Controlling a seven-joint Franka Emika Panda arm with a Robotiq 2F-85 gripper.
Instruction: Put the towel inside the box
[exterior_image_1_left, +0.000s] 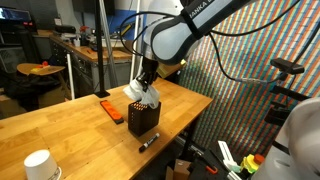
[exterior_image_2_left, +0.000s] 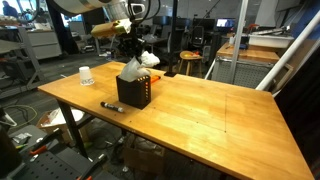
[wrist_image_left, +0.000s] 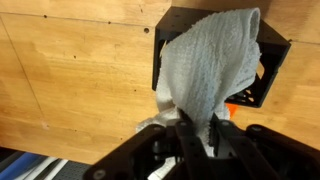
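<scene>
Next, I should lower the white towel into the opening of the black mesh box (exterior_image_1_left: 142, 104) (wrist_image_left: 220, 62), with my gripper still shut. The towel is still held up over the box, so it's too early to let it go.
The white towel (wrist_image_left: 212, 65) hangs from my gripper (wrist_image_left: 198, 135), whose fingers are shut on its upper end. Its lower end drapes down into the open top of the black mesh box (wrist_image_left: 270, 60). In both exterior views the gripper (exterior_image_1_left: 145, 78) (exterior_image_2_left: 128, 52) hovers just above the box (exterior_image_1_left: 143, 118) (exterior_image_2_left: 134, 92), with bunched towel (exterior_image_1_left: 141, 93) (exterior_image_2_left: 135, 68) sticking up out of the box mouth. The box stands upright on the wooden table (exterior_image_1_left: 70, 130) (exterior_image_2_left: 220, 120).
A flat orange-red block (exterior_image_1_left: 110, 109) lies beside the box. A black marker (exterior_image_1_left: 148, 142) (exterior_image_2_left: 112, 106) lies on the table near it. A white paper cup (exterior_image_1_left: 38, 165) (exterior_image_2_left: 86, 76) stands near a table corner. A table edge runs close to the box.
</scene>
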